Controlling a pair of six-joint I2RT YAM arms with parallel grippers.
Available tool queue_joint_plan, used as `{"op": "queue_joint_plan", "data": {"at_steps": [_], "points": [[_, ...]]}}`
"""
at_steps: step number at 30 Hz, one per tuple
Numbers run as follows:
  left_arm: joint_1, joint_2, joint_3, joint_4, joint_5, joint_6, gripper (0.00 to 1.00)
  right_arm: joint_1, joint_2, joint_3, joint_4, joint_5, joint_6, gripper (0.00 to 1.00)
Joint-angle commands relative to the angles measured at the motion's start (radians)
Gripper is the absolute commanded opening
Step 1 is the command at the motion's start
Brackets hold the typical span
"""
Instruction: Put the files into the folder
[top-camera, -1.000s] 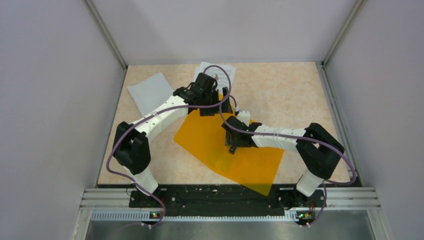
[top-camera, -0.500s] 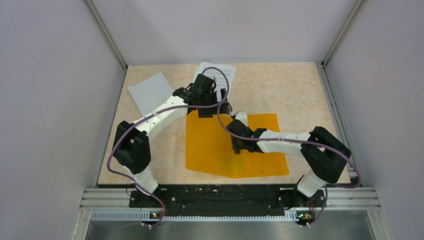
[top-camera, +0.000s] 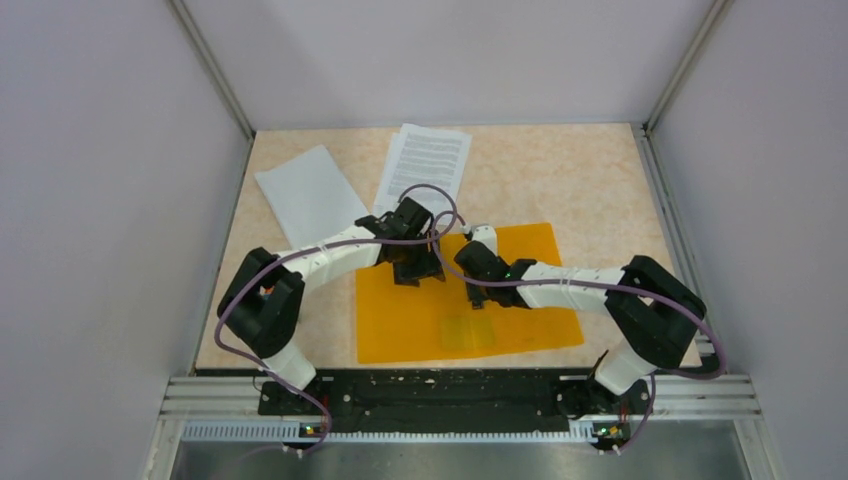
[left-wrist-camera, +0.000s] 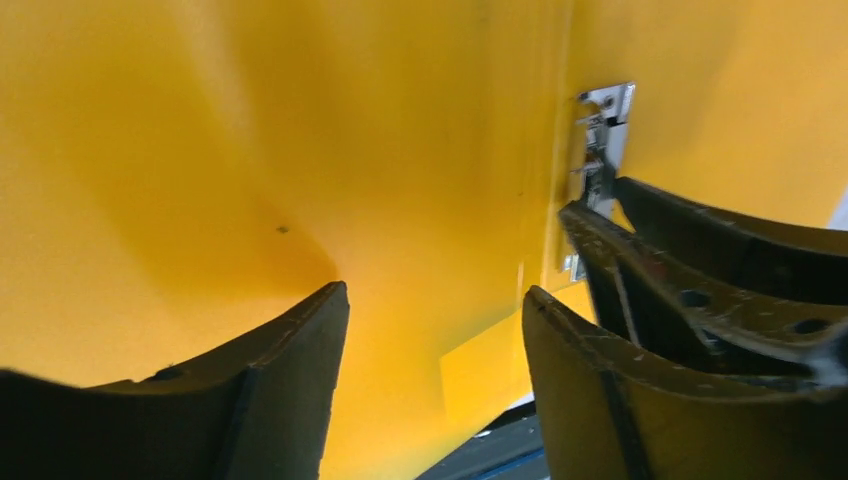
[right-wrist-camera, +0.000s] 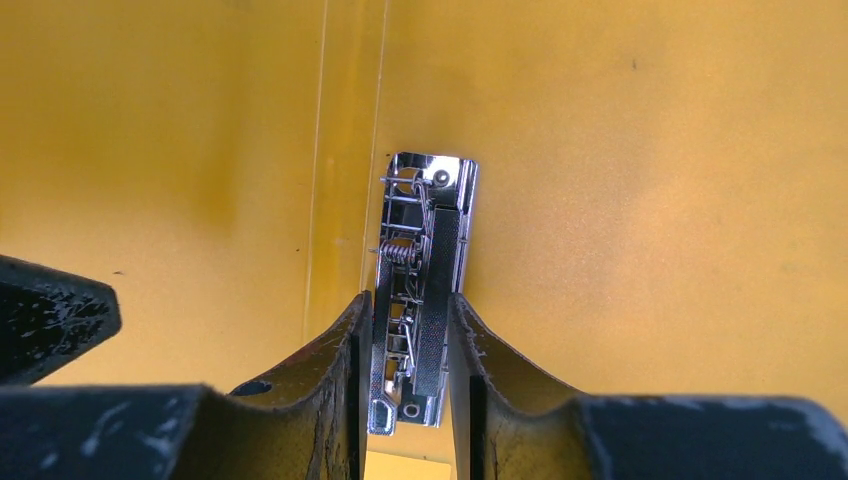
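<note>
The fingers of the robot's right gripper straddle the middle of the metal clip, so the robot should open them and lift the clip's lever by its near end (right-wrist-camera: 382, 415).
The orange folder (top-camera: 520, 320) lies flat in the middle of the table. Its metal clip (right-wrist-camera: 425, 230) sits between my right gripper's (right-wrist-camera: 410, 300) jaws, which press on both of its sides. My right gripper (top-camera: 480, 295) is over the folder's middle. My left gripper (top-camera: 418, 272) is open and empty just above the folder's far left part (left-wrist-camera: 250, 150), close beside the right gripper's fingers (left-wrist-camera: 720, 280). The printed sheet (top-camera: 425, 160) lies beyond the folder at the far middle. The blank sheet (top-camera: 305, 195) lies at the far left. Both sheets are outside the folder.
The table's walls stand at the left, right and far sides. A black rail (top-camera: 450, 385) runs along the near edge, just below the folder's near edge. The two arms' purple cables (top-camera: 440, 200) cross above the folder.
The folder has turned from a diagonal to nearly square with the table. My left gripper has moved nearer, off the printed sheet and over the folder. The right gripper stayed on the clip.
</note>
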Motion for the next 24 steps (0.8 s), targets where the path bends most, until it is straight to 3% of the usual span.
{"op": "queue_joint_plan", "data": {"at_steps": [1, 8, 15, 20, 24], "points": [[-0.034, -0.067, -0.050, 0.005, -0.157, -0.047, 0.64, 0.006, 0.020, -0.049, -0.028, -0.055, 0.055, 0.24], [-0.131, 0.016, -0.059, -0.099, -0.470, -0.117, 0.42, -0.036, -0.003, -0.112, 0.036, -0.129, 0.063, 0.24], [-0.168, 0.086, -0.053, -0.154, -0.523, -0.222, 0.30, -0.047, -0.060, -0.104, 0.032, -0.152, 0.034, 0.35], [-0.177, 0.087, -0.056, -0.167, -0.530, -0.259, 0.29, -0.046, -0.147, -0.085, 0.008, -0.155, 0.029, 0.50], [-0.177, 0.090, -0.053, -0.175, -0.525, -0.275, 0.28, -0.046, -0.223, -0.074, -0.020, -0.142, 0.028, 0.54]]}}
